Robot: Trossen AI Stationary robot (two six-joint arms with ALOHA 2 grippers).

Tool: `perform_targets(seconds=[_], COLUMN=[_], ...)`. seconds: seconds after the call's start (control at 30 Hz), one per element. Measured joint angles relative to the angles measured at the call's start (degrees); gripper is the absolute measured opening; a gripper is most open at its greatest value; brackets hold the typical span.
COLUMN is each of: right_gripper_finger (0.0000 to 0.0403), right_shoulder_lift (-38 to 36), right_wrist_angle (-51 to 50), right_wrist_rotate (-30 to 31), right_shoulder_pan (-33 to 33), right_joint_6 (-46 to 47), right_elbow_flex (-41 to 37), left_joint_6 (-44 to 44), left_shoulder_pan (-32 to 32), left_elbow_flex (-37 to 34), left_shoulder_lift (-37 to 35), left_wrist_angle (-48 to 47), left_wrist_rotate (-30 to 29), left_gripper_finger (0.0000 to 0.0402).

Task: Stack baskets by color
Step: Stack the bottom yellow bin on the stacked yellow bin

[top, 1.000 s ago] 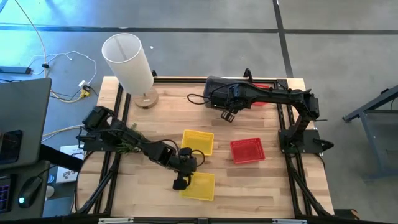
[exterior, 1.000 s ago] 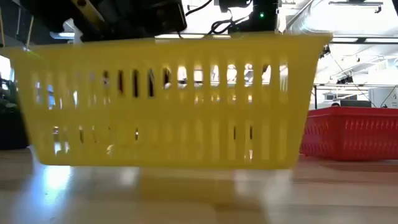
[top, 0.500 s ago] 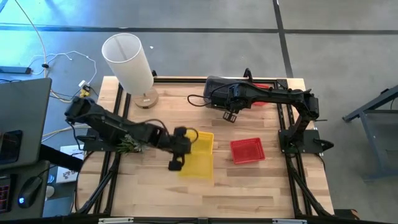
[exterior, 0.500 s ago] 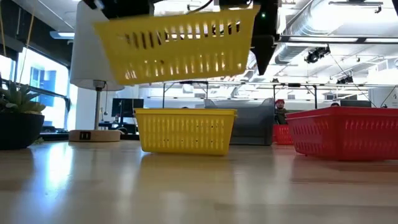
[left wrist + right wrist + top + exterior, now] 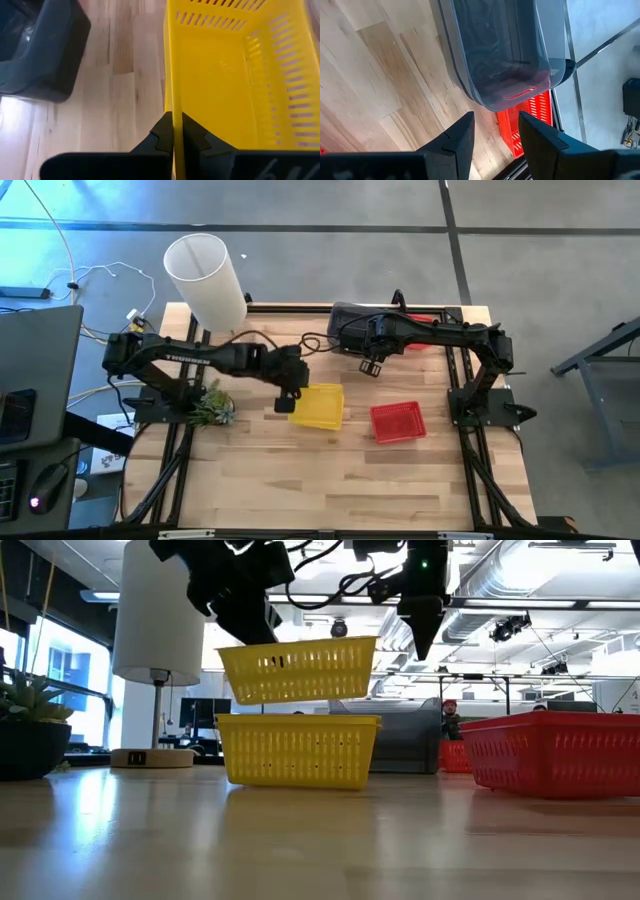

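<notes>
The upper yellow basket hangs tilted over the lower, so my left gripper should set it down, retake its rim (image 5: 174,90), straighten it until nested.
A yellow basket (image 5: 298,670) hangs just over a second yellow basket (image 5: 298,750) that rests by its base on the table's middle. My left gripper (image 5: 286,400) is shut on the upper one's left side. A red basket (image 5: 398,421) sits to the right of them. At the far edge lie a smoky grey basket (image 5: 505,50) and another red basket (image 5: 530,115) beside it. My right gripper (image 5: 368,365) hovers open above the table just in front of the grey basket, holding nothing. My left gripper pinches the upper yellow basket's left wall at its rim (image 5: 172,117), one finger (image 5: 160,137) outside and the other inside. The fingers come slanting down from the table's left. The basket hangs clear of the lower basket, slightly tilted, open side up.
A tall white cylinder lamp (image 5: 205,275) stands at the far left corner. A small plant (image 5: 210,408) sits at the left edge beside my left arm. Bare wood lies along the near edge (image 5: 330,490).
My left gripper has swung from near the table's front edge toward the far edge and risen, staying shut on the yellow basket. The basket has been lifted off the table and now hangs over the other yellow basket.
</notes>
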Motion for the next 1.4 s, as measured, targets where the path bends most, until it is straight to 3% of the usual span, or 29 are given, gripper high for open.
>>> perform_targets(seconds=[0.23,0.8,1.1,1.4], right_gripper_finger=[0.0138,0.0138,0.0138,0.0138], right_shoulder_lift=[0.0,-0.02,-0.02,0.0], right_wrist_angle=[0.07,0.31,0.25,-0.62], right_wrist_rotate=[0.0,-0.66,-3.8,-6.76], right_shoulder_pan=[0.0,-0.01,-0.02,0.0], right_joint_6=[0.04,0.13,1.18,1.64], right_elbow_flex=[0.0,0.0,0.0,0.0], left_joint_6=[5.22,7.35,7.14,8.95], left_shoulder_pan=[3.04,2.78,2.78,2.78], left_elbow_flex=[0.01,0.01,-0.01,-0.01], left_shoulder_lift=[0.25,5.44,5.46,5.46], left_wrist_angle=[0.24,2.95,2.81,2.86], left_wrist_rotate=[5.65,5.91,5.94,5.89], left_gripper_finger=[0.0,0.0,0.0001,0.0042])
